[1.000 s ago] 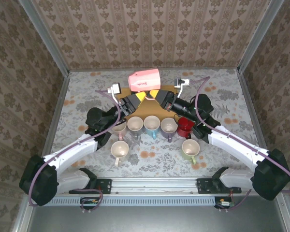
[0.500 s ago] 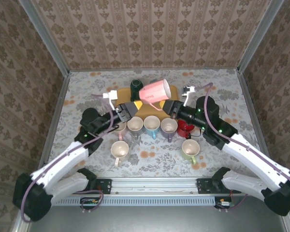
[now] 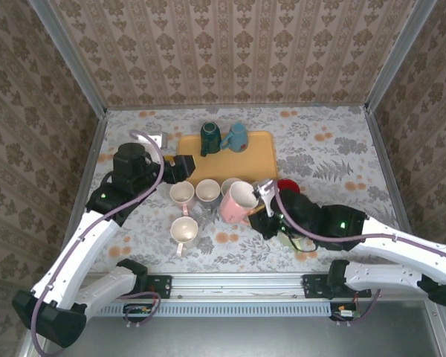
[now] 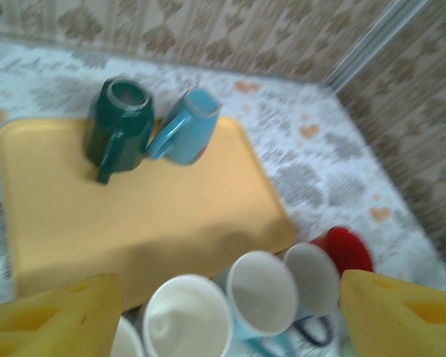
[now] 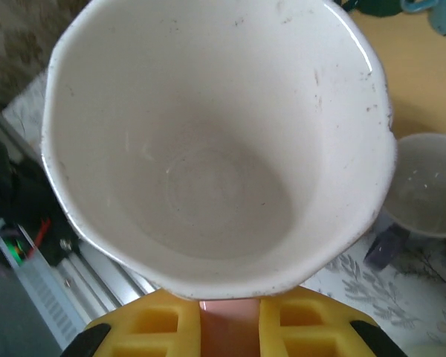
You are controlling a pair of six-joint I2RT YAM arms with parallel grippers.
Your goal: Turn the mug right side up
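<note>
The pink mug, now hanging over the row of mugs, will be set down by my right gripper beside the lone cream mug in front of the row (image 3: 208, 233).
The pink mug (image 3: 238, 202) with a white inside hangs mouth up and slightly tilted over the row of mugs in front of the tray. My right gripper (image 3: 262, 212) is shut on its pink handle. In the right wrist view the mug (image 5: 215, 141) opens toward the camera, and the handle sits pinched inside the gripper (image 5: 229, 325) between its yellow fingers (image 5: 156, 327). My left gripper (image 3: 182, 169) stands open at the tray's left end, apart from the pink mug. In the left wrist view that gripper (image 4: 230, 312) has nothing between its widely spread fingers (image 4: 67, 312).
On the yellow tray (image 3: 253, 160) a dark green mug (image 3: 210, 138) stands bottom up and a blue mug (image 3: 236, 137) leans beside it. Upright mugs stand in front: cream ones (image 3: 182, 195) (image 3: 207, 191) (image 3: 183, 230) and a red one (image 3: 288, 186). Patterned walls enclose the table.
The pink mug came down from above the tray to the mug row and now faces mouth up. My left gripper let go, opened and drew back to the left.
</note>
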